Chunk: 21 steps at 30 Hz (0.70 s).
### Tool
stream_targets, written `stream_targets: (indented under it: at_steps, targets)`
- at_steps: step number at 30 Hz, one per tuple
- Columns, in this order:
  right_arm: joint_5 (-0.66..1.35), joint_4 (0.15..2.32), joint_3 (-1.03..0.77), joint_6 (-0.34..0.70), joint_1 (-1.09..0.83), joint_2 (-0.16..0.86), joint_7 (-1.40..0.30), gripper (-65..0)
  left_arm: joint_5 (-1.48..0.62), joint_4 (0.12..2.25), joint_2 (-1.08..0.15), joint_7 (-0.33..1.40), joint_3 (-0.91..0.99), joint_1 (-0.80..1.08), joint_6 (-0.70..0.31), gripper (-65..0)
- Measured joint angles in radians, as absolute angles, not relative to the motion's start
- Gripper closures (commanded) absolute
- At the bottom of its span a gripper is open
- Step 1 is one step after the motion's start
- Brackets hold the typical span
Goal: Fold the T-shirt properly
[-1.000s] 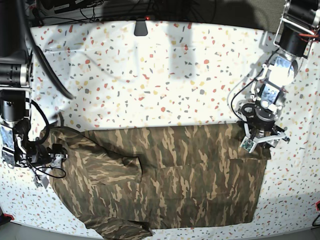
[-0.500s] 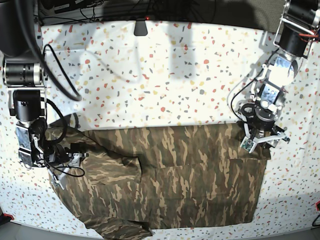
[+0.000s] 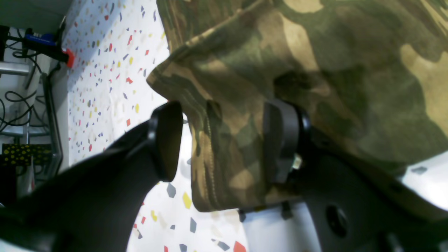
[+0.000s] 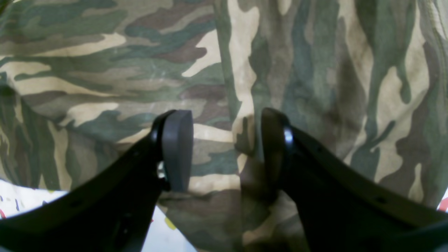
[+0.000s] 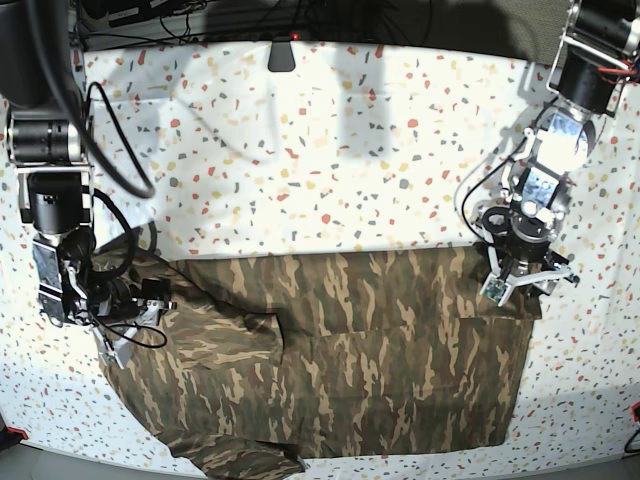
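Note:
The shoulder by the folded sleeve's seam sticks out past the shirt's back edge, so my right gripper should pinch the cloth (image 4: 220, 147) next to the seam and tuck it in.
The camouflage T-shirt (image 5: 350, 350) lies spread flat across the near half of the table, with one sleeve bunched at the front left. My left gripper (image 5: 522, 285) sits at the shirt's upper right corner. In the left wrist view it (image 3: 224, 143) is open, and a hemmed corner of the cloth (image 3: 224, 105) hangs between the fingers, with a gap beside the left finger (image 3: 168, 140). My right gripper (image 5: 148, 312) hovers over the shirt's left sleeve area. Its fingers stand apart just above the fabric (image 4: 105, 70), open (image 4: 225, 150), with a small ridge of cloth between them.
The table wears a white speckled cover (image 5: 300, 150). Cables (image 5: 200, 15) and a dark mount (image 5: 281, 55) line the back edge. The shirt's lower hem reaches close to the table's front edge (image 5: 400, 470).
My right arm has moved rightward from the table's left edge onto the shirt's sleeve area. The left arm and the shirt's right corner have stayed put.

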State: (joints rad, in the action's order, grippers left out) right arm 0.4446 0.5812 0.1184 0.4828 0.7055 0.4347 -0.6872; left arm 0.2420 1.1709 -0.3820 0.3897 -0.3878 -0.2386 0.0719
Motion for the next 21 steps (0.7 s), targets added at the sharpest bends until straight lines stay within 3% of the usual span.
stream_targets:
  at_steps: [5,13,15,17,21]
  targets:
    - [0.445,0.581,0.118,0.483,0.698,0.435,-0.668,0.0,0.242,1.171,-0.382,0.389,-0.388,-0.238,0.072,-35.6]
    - [0.441,0.581,0.118,0.490,0.698,0.435,-0.643,0.0,0.242,1.171,-0.382,0.389,-0.388,-0.238,0.072,-35.6]
    - [0.440,0.581,0.118,0.532,0.698,0.438,-0.643,-19.2,0.242,1.171,-0.382,0.390,-0.388,-0.238,0.072,-35.6]
    - [0.440,0.581,0.118,0.536,0.698,0.443,-0.651,-32.0,0.242,1.171,-0.382,0.390,-0.388,-0.238,0.072,-35.6]
    - [0.441,0.581,0.118,0.535,0.692,0.455,-0.654,-33.0,0.242,1.171,-0.382,0.390,-0.388,-0.238,0.072,-35.6]
